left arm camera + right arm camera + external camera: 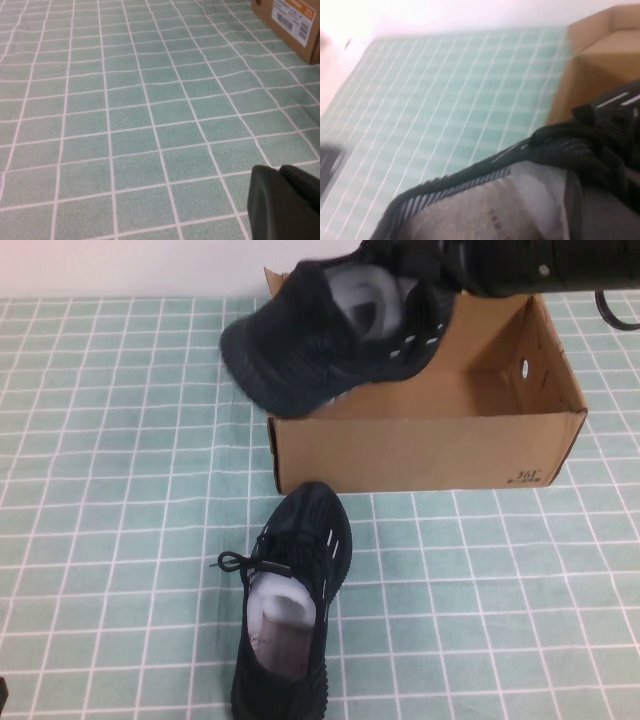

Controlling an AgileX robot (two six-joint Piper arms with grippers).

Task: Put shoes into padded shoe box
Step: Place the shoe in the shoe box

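Observation:
My right gripper is going to lay the black sneaker down lengthwise inside the brown shoe box [420, 376], along the front side of the box.
One black knit sneaker [300, 350] with white paper stuffing hangs tilted over the left end of the open brown cardboard shoe box [430, 450], heel beyond the box's left wall. My right gripper [425, 270] is shut on its middle, by the laces. The right wrist view shows this shoe's collar and laces [555, 150] and the box [600, 55] beyond. The second sneaker [295, 580] lies on the table in front of the box, toe toward it. My left gripper [287, 200] is shut and empty, low over the tablecloth, away from both shoes.
A green checked tablecloth [120, 490] covers the table. The box's labelled end [295, 25] shows at the far corner of the left wrist view. A white wall runs behind the table.

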